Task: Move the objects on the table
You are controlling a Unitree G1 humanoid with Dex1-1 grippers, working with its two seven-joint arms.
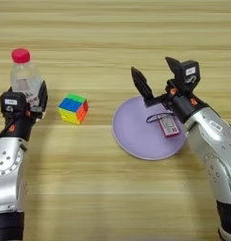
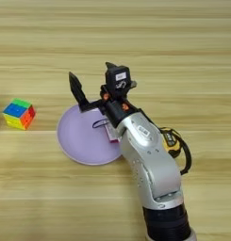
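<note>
Next, my left gripper puts the clear bottle down on the wood (image 1: 37,123) beside the puzzle cube, a little nearer to me.
The clear bottle (image 1: 23,77) with a red cap is held above the table (image 1: 112,37) at the far left. My left gripper (image 1: 28,100) is shut around its lower part, one black finger showing on the bottle's right side. The puzzle cube (image 1: 73,108) rests on the wood just right of that gripper, apart from it; it also shows as the cube (image 2: 19,114) in the right eye view. My right gripper (image 1: 157,77) is open over the far edge of the lilac plate (image 1: 136,134), its two fingers spread wide with nothing between them.
A small red and white tag (image 1: 169,125) with a black loop lies on the plate's right part, under my right wrist. A yellow and black object (image 2: 172,141) with a black cord sits on the table behind my right forearm.
</note>
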